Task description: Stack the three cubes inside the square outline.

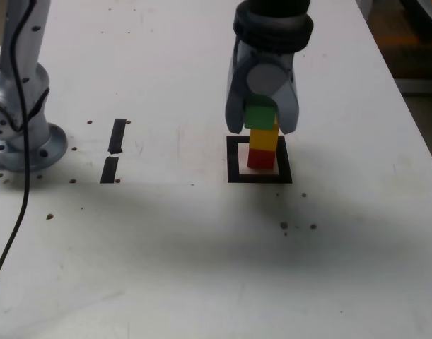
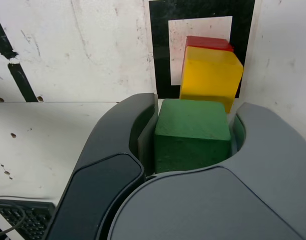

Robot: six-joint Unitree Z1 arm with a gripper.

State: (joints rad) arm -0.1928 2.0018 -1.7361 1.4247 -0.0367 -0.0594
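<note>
Next, I put the green cube down squarely on top of the yellow cube [image 1: 264, 111] [image 2: 208, 114] and let go of it there.
Inside the black square outline [image 1: 233, 161] [image 2: 160, 50] the red cube [image 1: 259, 159] [image 2: 205, 42] stands on the white middle, with the yellow cube [image 1: 264, 138] [image 2: 210, 75] on top of it. My gripper [image 1: 261, 120] [image 2: 192, 135] hangs over that pair, shut on the green cube [image 1: 259, 115] [image 2: 192, 132]. The green cube sits at the top of the yellow one, shifted slightly toward the exterior view's left; whether it rests on it or hovers just above I cannot tell.
Two short black bars [image 1: 114, 150] [image 2: 12, 65] lie on the white table toward the exterior view's left. The arm's grey base [image 1: 21, 134] stands at the far left with a black cable [image 1: 14, 233] trailing down. Small dark specks dot the tabletop.
</note>
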